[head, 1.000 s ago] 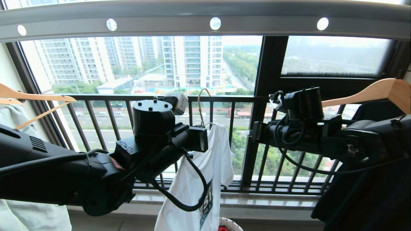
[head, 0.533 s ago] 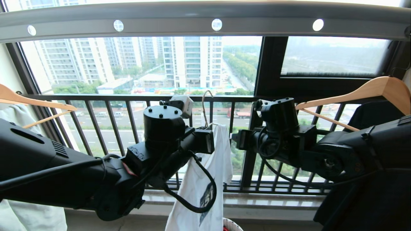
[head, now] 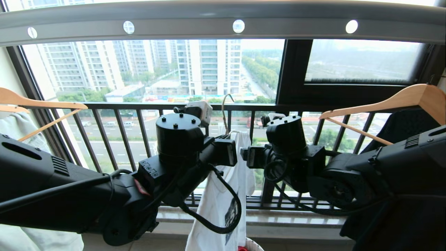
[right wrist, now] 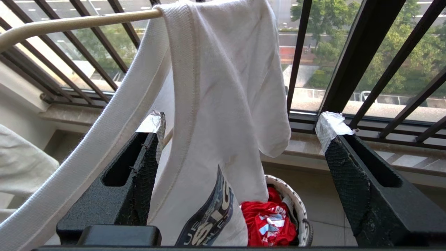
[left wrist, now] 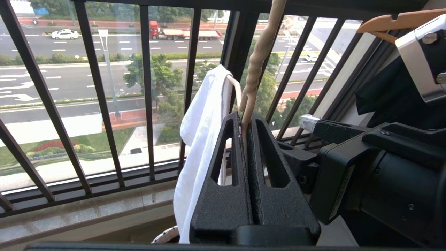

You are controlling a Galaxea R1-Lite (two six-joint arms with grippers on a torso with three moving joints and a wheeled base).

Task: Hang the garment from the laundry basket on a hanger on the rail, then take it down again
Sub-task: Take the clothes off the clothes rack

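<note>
The shoulder of the white garment hangs on the arm of the hanger, so my right gripper will grab the garment's ribbed neck point(right wrist: 182, 46) and pull it off the hanger.
The white garment point(head: 223, 195) point(right wrist: 216, 104) hangs bunched from one arm of the cream wire hanger point(head: 225, 111) point(right wrist: 69, 24), its ribbed neck stretched down. My left gripper point(left wrist: 244, 116) is shut on the hanger's point(left wrist: 256, 66) twisted neck and holds it in mid-air in front of the window bars. The hook stands well below the grey rail point(head: 223, 21) and is not on it. Just right of the garment point(left wrist: 202, 139), my right gripper point(right wrist: 240, 118) point(head: 249, 157) is open, and the shirt's shoulder and sleeve hang between its taped fingertips. The laundry basket point(right wrist: 296, 202) point(head: 252, 244) stands on the floor below.
A red garment point(right wrist: 268, 219) lies in the basket. Thick wooden hangers hang at the far left point(head: 35, 104) and far right point(head: 400, 97), the right one carrying a black shirt point(head: 400, 209). A pale garment point(head: 17, 129) hangs at left. The black window railing point(head: 139, 139) is close behind.
My right gripper has opened and swung left to the shirt. The left arm has shifted the hanger a little to the right, and the shirt now hangs narrower.
</note>
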